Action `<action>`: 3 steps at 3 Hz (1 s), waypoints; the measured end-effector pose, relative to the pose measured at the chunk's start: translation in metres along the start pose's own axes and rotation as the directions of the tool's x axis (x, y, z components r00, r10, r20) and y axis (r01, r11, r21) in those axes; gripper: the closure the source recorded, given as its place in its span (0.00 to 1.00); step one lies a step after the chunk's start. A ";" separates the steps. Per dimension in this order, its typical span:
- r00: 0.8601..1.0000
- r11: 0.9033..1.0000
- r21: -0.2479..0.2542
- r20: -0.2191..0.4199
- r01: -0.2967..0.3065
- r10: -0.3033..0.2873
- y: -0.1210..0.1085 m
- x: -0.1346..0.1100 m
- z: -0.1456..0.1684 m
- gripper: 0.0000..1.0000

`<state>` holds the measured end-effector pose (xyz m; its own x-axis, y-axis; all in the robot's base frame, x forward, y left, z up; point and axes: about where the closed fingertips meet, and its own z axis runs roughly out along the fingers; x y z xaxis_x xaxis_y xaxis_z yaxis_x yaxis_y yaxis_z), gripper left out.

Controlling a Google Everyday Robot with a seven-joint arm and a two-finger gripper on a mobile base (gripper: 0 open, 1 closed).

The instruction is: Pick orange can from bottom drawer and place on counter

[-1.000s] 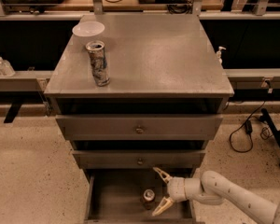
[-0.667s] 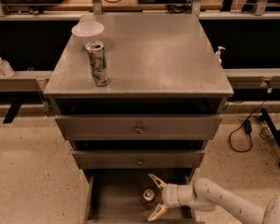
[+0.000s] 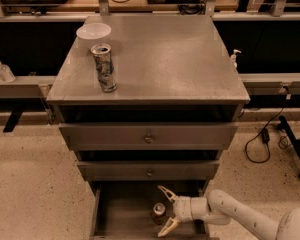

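The orange can [image 3: 160, 214] is standing in the open bottom drawer. Next, my gripper closes on its sides, one finger behind it and one in front.
The orange can [image 3: 159, 212] stands upright on the floor of the open bottom drawer [image 3: 125, 216], right of its middle. My gripper [image 3: 165, 211] reaches in from the right, low in the drawer, with its two pale fingers [image 3: 166, 192] spread wide, one behind and one in front of the can. The can sits between the fingertips, and I see no contact. The counter [image 3: 170, 59] is the grey cabinet top above.
A tall patterned can [image 3: 104, 67] and a white bowl [image 3: 93, 33] stand on the counter's left side. Two closed upper drawers with knobs [image 3: 148, 138] sit above the open one. Cables [image 3: 262, 144] lie on the floor at the right.
My gripper has moved left inside the bottom drawer, so its open fingers now straddle the orange can. The can has not moved.
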<state>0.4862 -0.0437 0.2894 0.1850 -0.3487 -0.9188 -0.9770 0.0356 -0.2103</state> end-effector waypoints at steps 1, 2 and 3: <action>0.997 0.999 0.017 0.062 -0.040 0.038 -0.003 0.005 -0.002 0.00; 0.994 0.998 0.022 0.091 -0.062 0.060 0.001 0.011 -0.006 0.00; 0.989 0.997 0.015 0.133 -0.072 0.069 0.002 0.013 -0.005 0.00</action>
<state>0.4864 -0.0532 0.2785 0.1294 -0.2179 -0.9673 -0.9860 0.0749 -0.1488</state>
